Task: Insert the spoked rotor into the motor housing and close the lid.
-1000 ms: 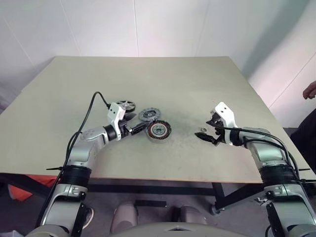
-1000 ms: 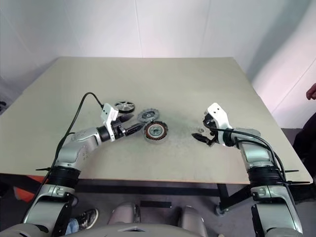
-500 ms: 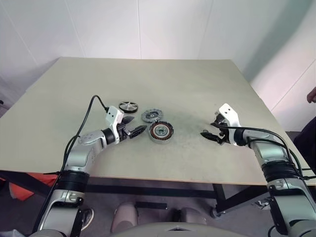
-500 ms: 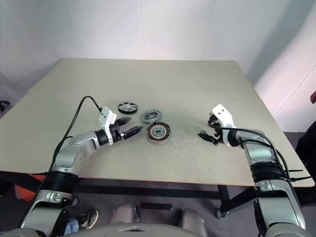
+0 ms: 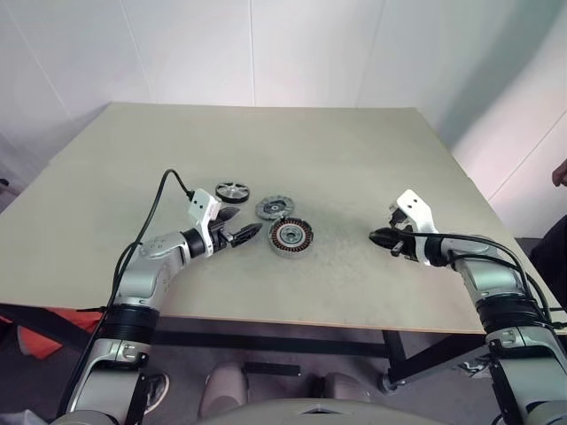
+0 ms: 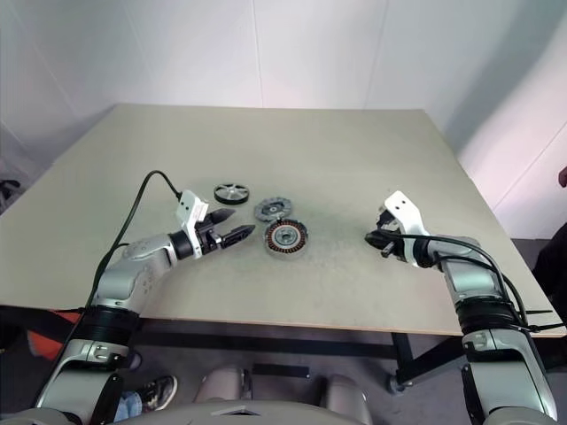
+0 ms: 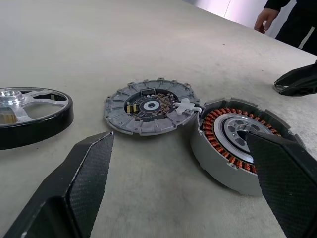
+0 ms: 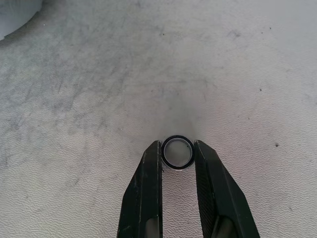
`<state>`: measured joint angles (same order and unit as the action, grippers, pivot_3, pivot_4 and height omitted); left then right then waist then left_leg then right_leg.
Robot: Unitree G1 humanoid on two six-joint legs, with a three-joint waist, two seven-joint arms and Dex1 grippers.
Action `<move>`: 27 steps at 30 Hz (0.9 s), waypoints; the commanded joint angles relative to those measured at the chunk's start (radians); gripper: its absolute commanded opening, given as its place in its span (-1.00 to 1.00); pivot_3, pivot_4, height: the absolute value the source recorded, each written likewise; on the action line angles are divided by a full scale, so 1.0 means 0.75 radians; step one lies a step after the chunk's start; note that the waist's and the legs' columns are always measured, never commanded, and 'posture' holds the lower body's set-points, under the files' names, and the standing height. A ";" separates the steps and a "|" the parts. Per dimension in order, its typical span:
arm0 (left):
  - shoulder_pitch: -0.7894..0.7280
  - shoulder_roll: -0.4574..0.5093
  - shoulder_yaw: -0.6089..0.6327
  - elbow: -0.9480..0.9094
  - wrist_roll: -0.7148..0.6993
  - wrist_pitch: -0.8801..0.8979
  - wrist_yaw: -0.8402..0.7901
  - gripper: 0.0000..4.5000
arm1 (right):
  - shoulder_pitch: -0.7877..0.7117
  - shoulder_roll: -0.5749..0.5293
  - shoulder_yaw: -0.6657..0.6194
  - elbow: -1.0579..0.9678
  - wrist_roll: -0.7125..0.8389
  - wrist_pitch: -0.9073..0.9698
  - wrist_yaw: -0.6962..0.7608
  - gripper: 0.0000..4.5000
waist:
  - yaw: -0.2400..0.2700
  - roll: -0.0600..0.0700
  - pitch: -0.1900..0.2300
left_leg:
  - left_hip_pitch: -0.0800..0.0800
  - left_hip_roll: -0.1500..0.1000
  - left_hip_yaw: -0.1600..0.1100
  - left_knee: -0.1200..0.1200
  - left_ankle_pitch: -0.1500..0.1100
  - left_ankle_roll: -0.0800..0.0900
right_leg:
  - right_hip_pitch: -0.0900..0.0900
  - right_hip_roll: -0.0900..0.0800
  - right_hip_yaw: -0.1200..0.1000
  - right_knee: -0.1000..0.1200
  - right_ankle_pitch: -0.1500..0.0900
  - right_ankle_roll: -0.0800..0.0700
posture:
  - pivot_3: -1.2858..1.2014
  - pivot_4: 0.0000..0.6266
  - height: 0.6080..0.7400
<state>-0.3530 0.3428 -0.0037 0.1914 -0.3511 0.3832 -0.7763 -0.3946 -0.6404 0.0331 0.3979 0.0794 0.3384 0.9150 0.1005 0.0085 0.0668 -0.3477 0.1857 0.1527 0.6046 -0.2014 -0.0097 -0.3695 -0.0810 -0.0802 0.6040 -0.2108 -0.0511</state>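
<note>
Next, my right gripper lets go of the small washer ring over the centre hole of the copper-wound motor housing (image 5: pixel 291 235).
The spoked rotor (image 5: pixel 232 191) lies flat on the table, with the grey notched lid (image 5: pixel 275 208) beside it. The lid touches the copper-wound motor housing (image 5: pixel 291 236). My left gripper (image 5: pixel 245 226) is open just left of the housing and points at it. In the left wrist view its two fingers frame the lid (image 7: pixel 148 105) and the housing (image 7: pixel 233 144), and the rotor (image 7: pixel 29 111) sits off to the side. Off to the right of these parts, my right gripper (image 8: pixel 177 147) is shut on a small washer ring (image 8: pixel 177 152), one finger against each side.
The beige table (image 5: pixel 337 159) stretches bare behind the parts and between my two arms. Its front edge runs under both arms, well short of the wrists. A person's hand (image 7: pixel 265 17) shows beyond the table's right side.
My right gripper's fingers have come together on the small ring. The left gripper has stayed open but drawn back a little to the left, away from the housing. The head camera has shifted a little.
</note>
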 commanded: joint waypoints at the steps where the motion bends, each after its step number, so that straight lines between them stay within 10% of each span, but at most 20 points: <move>1: -0.035 0.009 0.022 -0.022 -0.006 -0.016 -0.001 1.00 | -0.018 0.015 0.029 -0.214 0.028 0.078 0.007 -0.74 | -0.004 0.000 0.000 | -0.002 0.000 0.000 -0.001 0.000 0.000 | -0.003 0.000 0.000 0.001 0.000 0.000 | 0.03 -1.00 1.00; 9: -0.048 0.006 0.019 -0.010 -0.003 -0.022 -0.002 1.00 | -0.065 0.167 0.171 -0.600 0.064 0.315 -0.035 -0.74 | -0.005 0.001 -0.001 | -0.016 0.005 0.000 -0.013 0.002 -0.004 | -0.026 0.007 0.000 0.005 0.004 -0.010 | 0.03 -1.00 1.00; 27: -0.023 0.035 0.040 -0.031 -0.005 -0.026 0.007 1.00 | -0.173 0.331 0.348 -0.488 0.016 0.317 -0.112 -0.74 | -0.007 0.001 0.000 | -0.022 0.004 0.000 -0.012 0.002 -0.005 | -0.030 0.005 0.001 0.005 0.005 -0.010 | 0.03 -1.00 1.00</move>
<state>-0.3631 0.3628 0.0068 0.1965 -0.3494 0.3789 -0.7741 -0.4972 -0.3965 0.2930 0.0610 0.0912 0.5760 0.8323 0.0955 0.0094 0.0665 -0.3643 0.1888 0.1531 0.5959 -0.1995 -0.0131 -0.3918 -0.0771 -0.0795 0.6077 -0.2074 -0.0589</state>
